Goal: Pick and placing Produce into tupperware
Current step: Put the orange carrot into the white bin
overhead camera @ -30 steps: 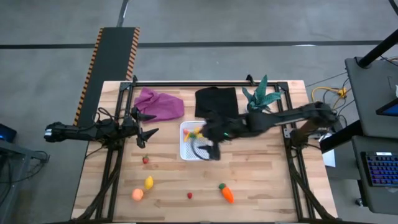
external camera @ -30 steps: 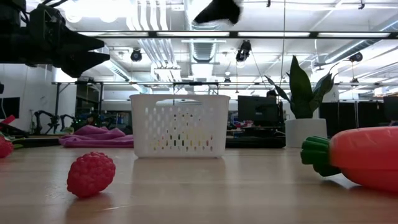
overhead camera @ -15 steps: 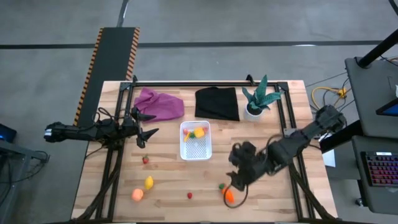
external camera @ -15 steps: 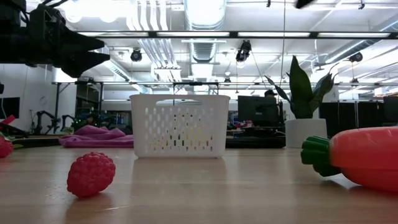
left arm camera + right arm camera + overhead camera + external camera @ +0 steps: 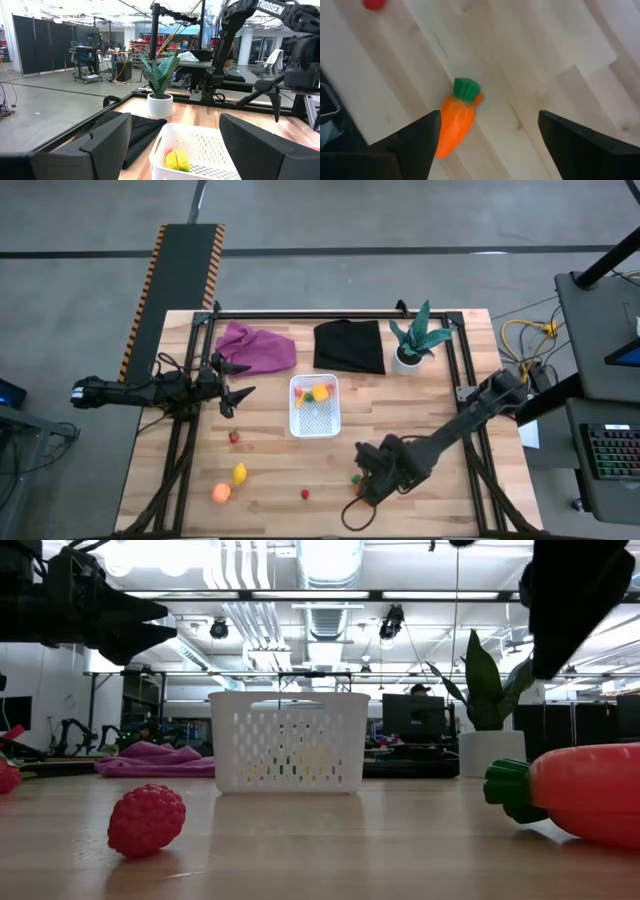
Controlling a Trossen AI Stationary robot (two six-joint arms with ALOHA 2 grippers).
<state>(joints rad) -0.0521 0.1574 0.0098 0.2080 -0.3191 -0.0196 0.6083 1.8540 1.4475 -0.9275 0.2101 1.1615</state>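
Note:
The carrot will be held by my right gripper, which will close on the orange body [image 5: 358,489] [image 5: 457,116] of the carrot, below the carrot's green top.
The orange carrot with a green top [image 5: 455,125] lies flat on the table near the near edge. My right gripper [image 5: 487,150] hangs above it, open, with the carrot ahead of and between the fingers. In the high view that gripper [image 5: 362,483] covers most of the carrot [image 5: 355,478]. In the low view the gripper [image 5: 565,600] is clear above the carrot [image 5: 590,790]. The white tub [image 5: 314,405] stands mid-table and holds a lemon [image 5: 177,159] and other pieces. My left gripper [image 5: 243,380] waits open, left of the tub.
A strawberry [image 5: 234,437], a lemon [image 5: 240,473], a peach [image 5: 221,492] and a red berry [image 5: 305,494] lie on the near left of the table. The purple cloth [image 5: 258,347], black cloth [image 5: 349,346] and potted plant [image 5: 415,340] sit along the far edge.
My right gripper has swung from above the tub toward the table's near edge and slightly right. It has come down over the carrot and moved down and to the right in the low view. The left arm and the produce have stayed where they were.

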